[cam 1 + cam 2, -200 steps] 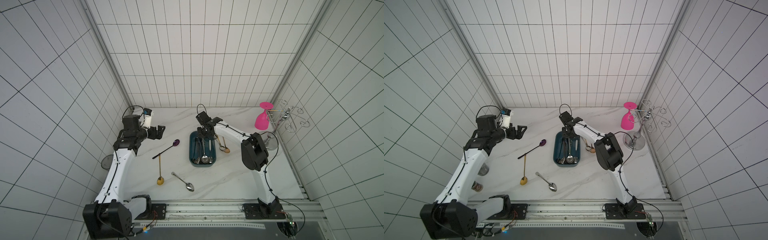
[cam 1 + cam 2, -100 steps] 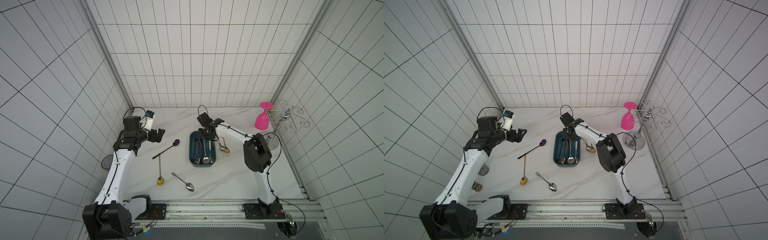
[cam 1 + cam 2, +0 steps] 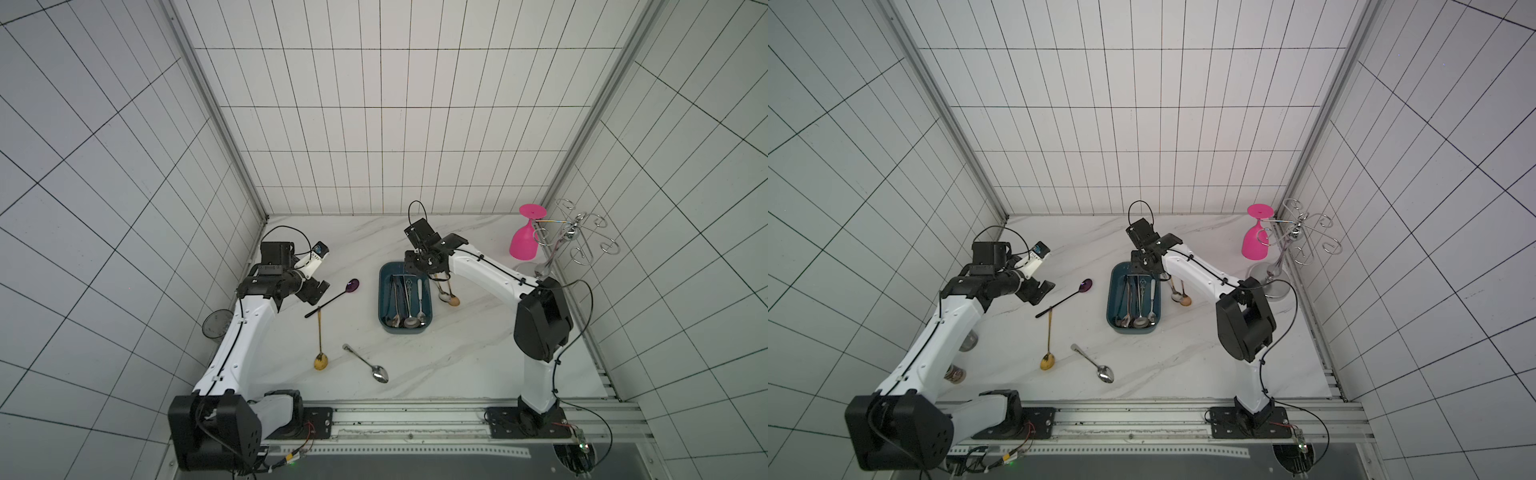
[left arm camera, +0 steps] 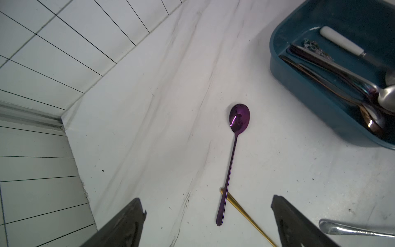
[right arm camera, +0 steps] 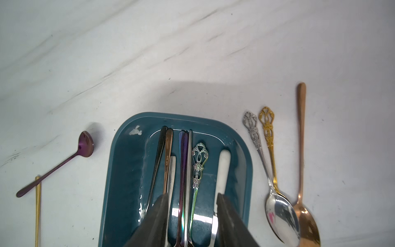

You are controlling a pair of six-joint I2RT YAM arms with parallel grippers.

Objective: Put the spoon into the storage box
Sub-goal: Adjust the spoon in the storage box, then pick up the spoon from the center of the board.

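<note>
My left gripper will next move to the upper handle of the purple spoon (image 3: 340, 294) (image 4: 235, 145), a little below the bowl of the spoon, and close on it there.
The storage box (image 3: 405, 330) (image 3: 1133, 330) is a dark teal tub mid-table with several spoons lying lengthwise in it. My right gripper (image 5: 192, 195) (image 3: 414, 270) hovers over its far end, open, straddling the handles and gripping none. A purple spoon (image 3: 332, 297) (image 4: 232, 158) lies left of the box, its handle crossing the tip of a gold spoon (image 3: 320, 340). My left gripper (image 4: 207, 200) (image 3: 318, 291) is open well above the table, near the purple handle's end. A silver spoon (image 3: 365, 363) lies nearer the front.
Three spoons, silver, gold and rose-gold (image 5: 263, 162) (image 3: 446, 291), lie right of the box. An upturned pink cup (image 3: 524, 241) and a wire rack (image 3: 569, 241) stand at the back right. A clear glass stands by the left table edge. Tiled walls enclose three sides.
My right gripper's jaws have parted over the far end of the box. My left gripper has come lower and closer to the purple spoon.
</note>
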